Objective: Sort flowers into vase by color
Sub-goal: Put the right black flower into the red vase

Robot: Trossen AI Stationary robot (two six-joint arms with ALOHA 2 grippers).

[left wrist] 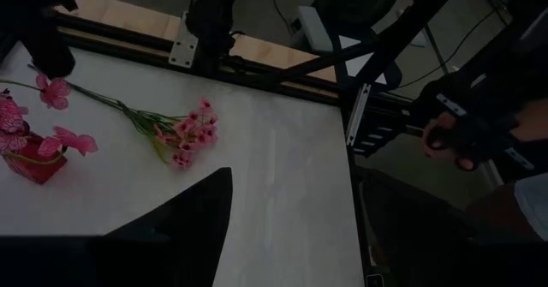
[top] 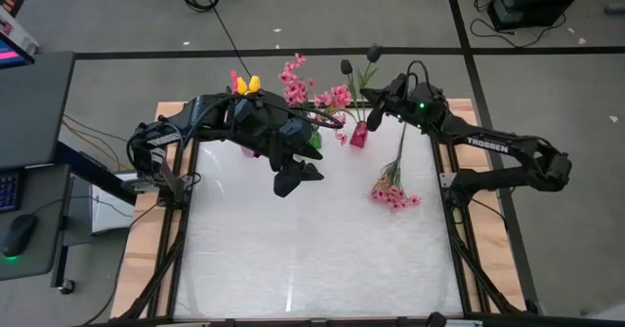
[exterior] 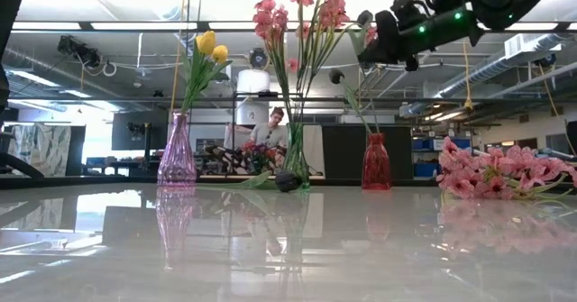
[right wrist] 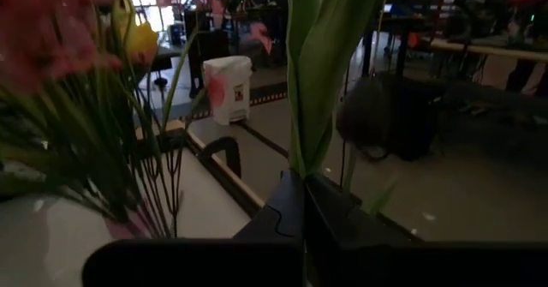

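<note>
Next, my right gripper releases the dark tulip, now held just above the red vase, in the red vase (top: 359,132) next to the other dark tulip.
My right gripper (top: 377,108) is high over the table's far side, shut on a dark tulip (top: 374,52) with green leaves, just above the red vase (top: 358,137). Another dark tulip (exterior: 336,75) stands in that vase (exterior: 376,162). Yellow tulips (exterior: 209,45) stand in a purple vase (exterior: 177,153). Pink sprays (exterior: 306,13) stand in the middle vase (exterior: 295,162). One pink spray (top: 394,195) lies flat on the table to the right. My left gripper (top: 298,178) is open and empty over the table's middle. My right gripper pinches the dark tulip's green stem and leaves (right wrist: 301,174) between its two fingers, below the bloom. The fingers come roughly level from the table's right and lie across the stem. The flower stands nearly upright, bloom up (exterior: 364,18). Where its lower end sits, I cannot tell.
The three vases stand in a row along the far edge. The near half of the white table (top: 312,268) is bare. A person sits in the room behind the table (exterior: 270,131). A hand shows beyond the table's edge in the left wrist view (left wrist: 454,137).
</note>
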